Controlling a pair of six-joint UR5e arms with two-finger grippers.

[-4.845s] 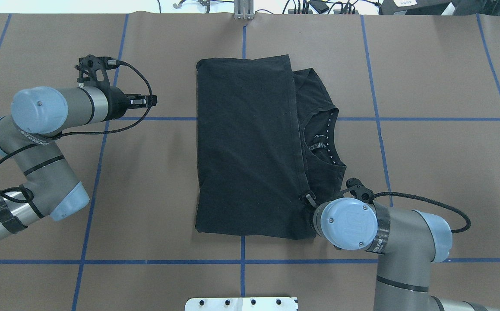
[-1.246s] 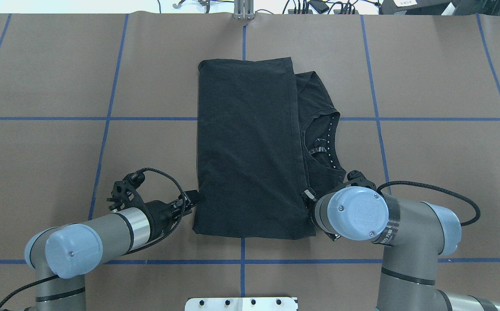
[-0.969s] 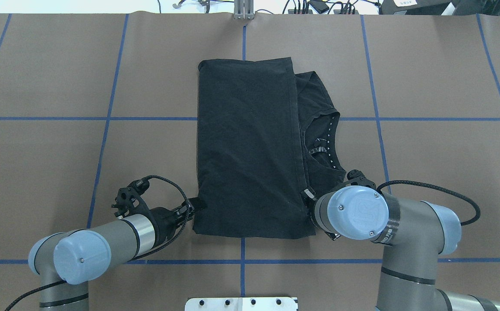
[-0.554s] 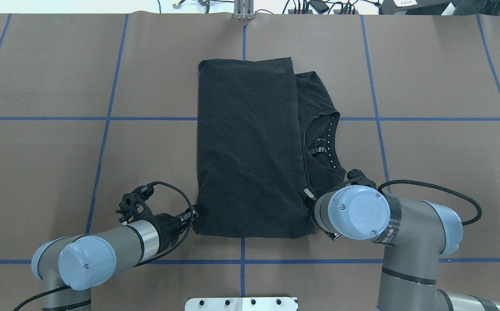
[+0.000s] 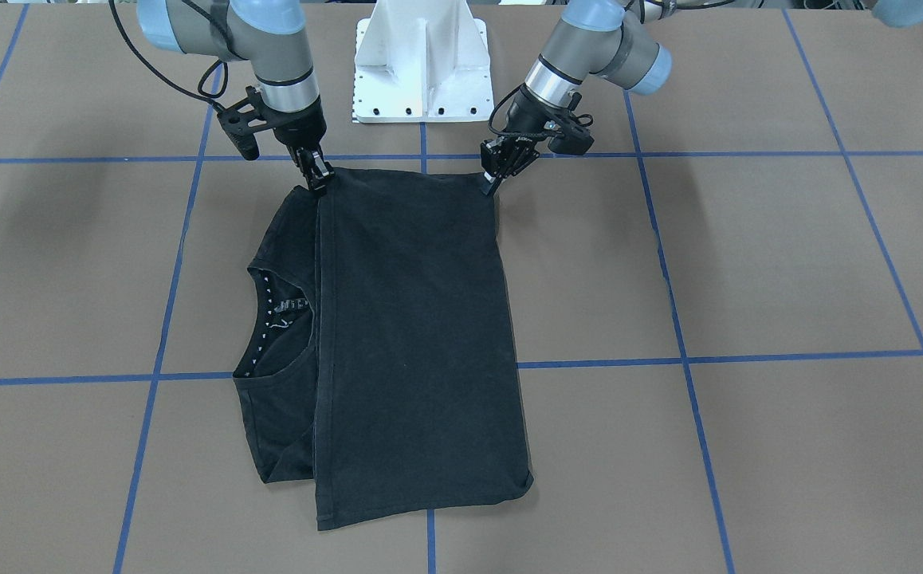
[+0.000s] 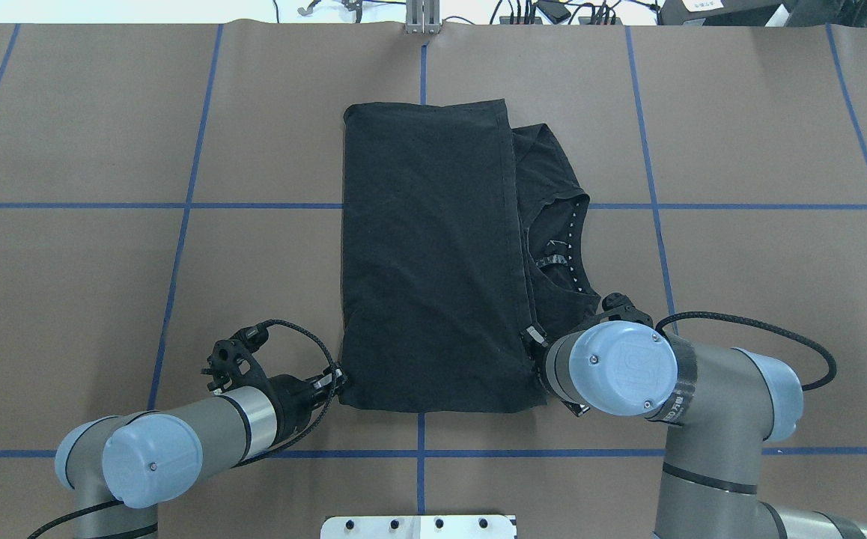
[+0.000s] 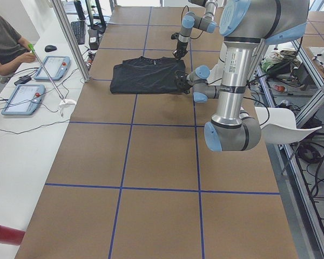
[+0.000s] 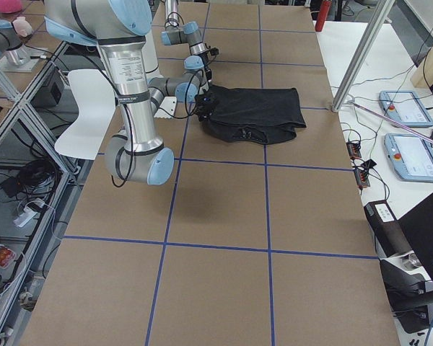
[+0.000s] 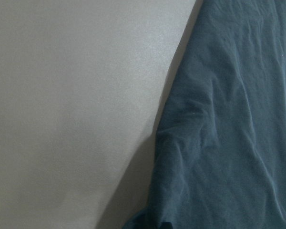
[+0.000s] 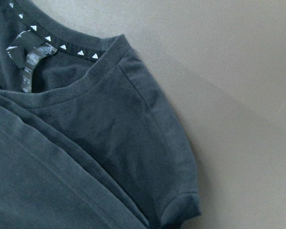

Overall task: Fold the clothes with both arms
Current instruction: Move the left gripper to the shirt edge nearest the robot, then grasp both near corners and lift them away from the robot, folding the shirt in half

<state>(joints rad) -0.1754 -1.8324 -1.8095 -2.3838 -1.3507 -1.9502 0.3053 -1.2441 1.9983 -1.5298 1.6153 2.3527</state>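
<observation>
The black T-shirt's near corner on the collar side is in my right gripper. Next, my right gripper should lift it and carry it over the shirt (image 5: 320, 355), away from my base, before letting go.
The black T-shirt (image 6: 426, 262) lies flat on the brown table, folded into a long rectangle. Its collar (image 6: 561, 247) and one sleeve stick out on the robot's right. The chest graphic is hidden. My left gripper (image 6: 339, 378) is at the shirt's near left corner. In the front view my left gripper (image 5: 493, 182) looks pinched on that corner, and the left wrist view shows cloth (image 9: 229, 119) puckering toward it. My right gripper (image 5: 319, 179) is shut on the near right corner. From overhead my right gripper (image 6: 532, 338) is half hidden under its wrist. The right wrist view shows the sleeve (image 10: 171, 181).
The white pedestal base (image 5: 422, 64) stands just behind the shirt's near edge. Blue tape lines (image 6: 179, 206) grid the brown table cover. In the left side view an operator (image 7: 5, 43) sits at a side table with tablets, beyond a metal post (image 7: 70, 54).
My left arm swung from the far left down to the shirt's near left edge, then slid along it to the corner. My right gripper stayed on the near right corner.
</observation>
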